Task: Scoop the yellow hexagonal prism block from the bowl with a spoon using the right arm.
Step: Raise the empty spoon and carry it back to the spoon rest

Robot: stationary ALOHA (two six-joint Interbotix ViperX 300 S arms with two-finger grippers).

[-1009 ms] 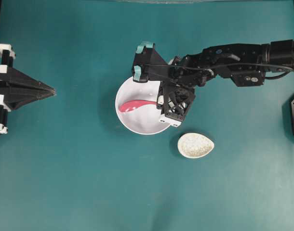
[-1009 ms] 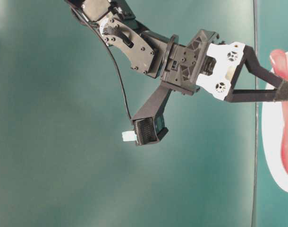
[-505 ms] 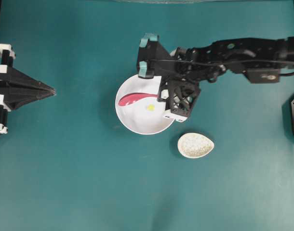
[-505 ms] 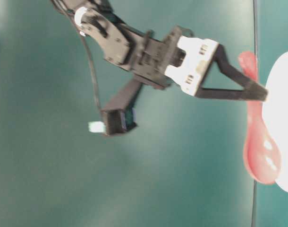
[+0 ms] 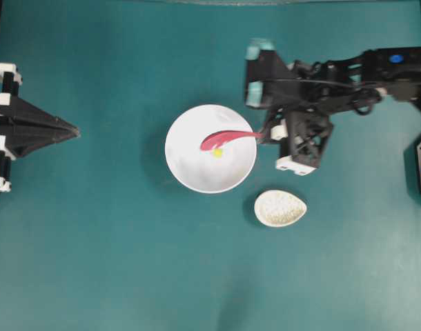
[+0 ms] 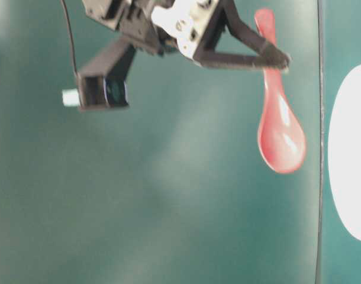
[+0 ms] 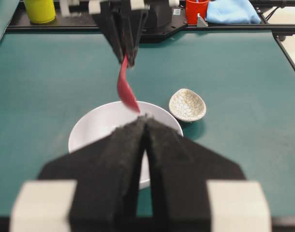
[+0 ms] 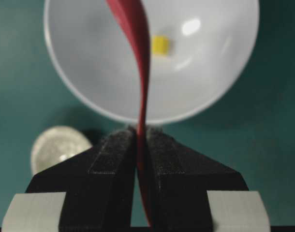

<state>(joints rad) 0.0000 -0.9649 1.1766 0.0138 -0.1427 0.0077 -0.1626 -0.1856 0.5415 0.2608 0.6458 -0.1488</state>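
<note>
My right gripper is to set down the pink-red spoon next. It will let go of it on the small speckled beige dish (image 5: 290, 206) (image 8: 63, 157), with the spoon's handle sticking out over the dish's rim.
The white bowl (image 5: 186, 169) sits mid-table with the tiny yellow hexagonal prism block (image 5: 217, 152) lying on its floor, right of centre. My right gripper (image 5: 263, 134) is shut on the handle of the pink-red spoon (image 5: 224, 138), just past the bowl's right rim. The spoon hangs in the air with its scoop over the bowl, beside the block; nothing yellow shows in the scoop (image 6: 281, 139). The right wrist view has the spoon (image 8: 138, 38) edge-on between the fingers, with the block (image 8: 160, 45) to its right. My left gripper (image 5: 74, 129) rests shut at the table's left edge, holding nothing.
A small speckled beige dish (image 5: 279, 207) lies just right of and below the bowl. A yellow cup (image 7: 40, 9), a red cup (image 7: 196, 8) and a blue cloth (image 7: 232, 12) stand behind the right arm's base.
The right arm has drawn back to the right and risen, carrying the spoon from the bowl's left side toward its right rim. The yellow block now lies uncovered. The left arm has not moved.
</note>
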